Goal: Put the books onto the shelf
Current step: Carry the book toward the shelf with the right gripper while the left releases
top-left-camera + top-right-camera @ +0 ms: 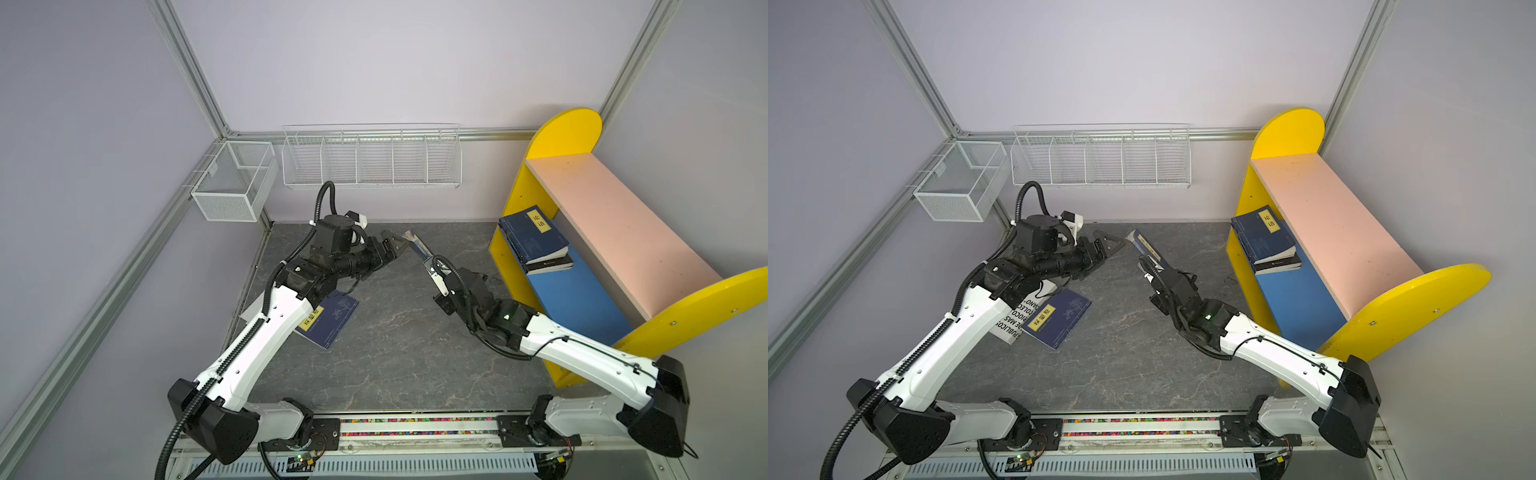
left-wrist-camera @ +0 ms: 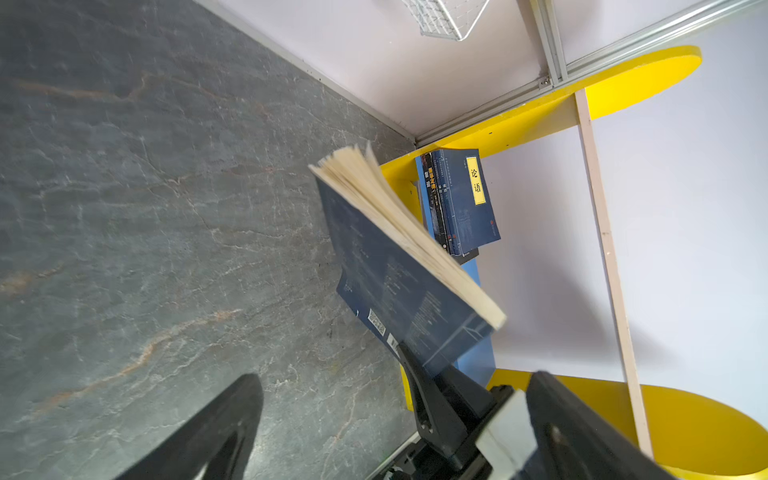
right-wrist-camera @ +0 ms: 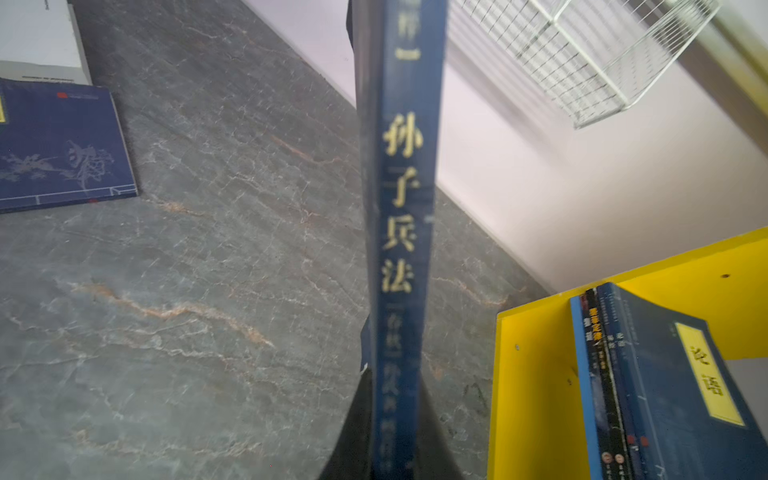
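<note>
The robot's right gripper holds the navy book's spine, so next the left gripper takes the book's page edge it faces (image 2: pixel 412 236) before the right gripper takes the opposite end of the book.
My right gripper (image 1: pixel 430 266) (image 3: pixel 399 436) is shut on the lower end of a navy-blue book (image 1: pixel 417 245) (image 3: pixel 405 208). It holds the book upright above the back middle of the table, pages fanning at the top (image 2: pixel 395 282). My left gripper (image 1: pixel 397 248) (image 2: pixel 395 386) stands open just left of that book, jaws wide apart and holding nothing. The shelf (image 1: pixel 615 224) stands at the right. Three books (image 1: pixel 534 241) (image 3: pixel 665 395) lie stacked on the far end of its blue lower board (image 1: pixel 582 299). Another navy book (image 1: pixel 332 320) (image 1: pixel 1059 318) lies flat beside my left arm, partly on a white book (image 1: pixel 1017 324).
A white wire divided rack (image 1: pixel 372 158) hangs on the back wall. A white mesh basket (image 1: pixel 232 180) hangs at the back left corner. The shelf's yellow side panel (image 1: pixel 569 129) rises close to the right wall. The dark stone tabletop (image 1: pixel 395 353) lies bare between my arms.
</note>
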Controlling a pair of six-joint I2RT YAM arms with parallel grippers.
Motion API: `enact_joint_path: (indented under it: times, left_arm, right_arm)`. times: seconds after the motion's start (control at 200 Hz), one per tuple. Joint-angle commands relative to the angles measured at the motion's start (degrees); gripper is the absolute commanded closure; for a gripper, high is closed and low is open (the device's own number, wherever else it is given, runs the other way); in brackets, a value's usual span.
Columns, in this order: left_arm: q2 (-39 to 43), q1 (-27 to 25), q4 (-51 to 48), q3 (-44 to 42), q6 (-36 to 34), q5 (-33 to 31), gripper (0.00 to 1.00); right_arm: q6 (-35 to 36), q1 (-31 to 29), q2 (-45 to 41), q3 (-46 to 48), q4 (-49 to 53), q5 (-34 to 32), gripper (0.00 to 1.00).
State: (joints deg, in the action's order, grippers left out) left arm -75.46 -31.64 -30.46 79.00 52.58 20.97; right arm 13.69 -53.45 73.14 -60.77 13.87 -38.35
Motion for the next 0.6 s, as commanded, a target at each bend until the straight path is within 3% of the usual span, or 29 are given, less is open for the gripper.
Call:
enact_joint_path:
  times: [0.0,0.15,0.305,0.595]
  left_arm:
    - [-0.52,1.34,7.15,-2.88,9.03,4.28,0.01]
    - [-0.04,2.1,10.33,-5.03,13.29,4.67,0.0]
    - [0.9,2.55,15.87,-8.07,17.23,7.14,0.06]
    - [3.26,3.66,15.85,-9.92,18.71,8.51,0.08]
  right_arm:
    - [6.11,-1.16,-0.81,1.5,-8.17,-5.91,0.93]
    - [9.3,-3.03,-0.42,2.49,-9.5,-5.56,0.94]
    - [11.1,-4.03,1.14,2.68,-9.74,-6.15,0.94]
    - [11.85,-4.55,2.99,3.45,-10.45,-7.01,0.93]
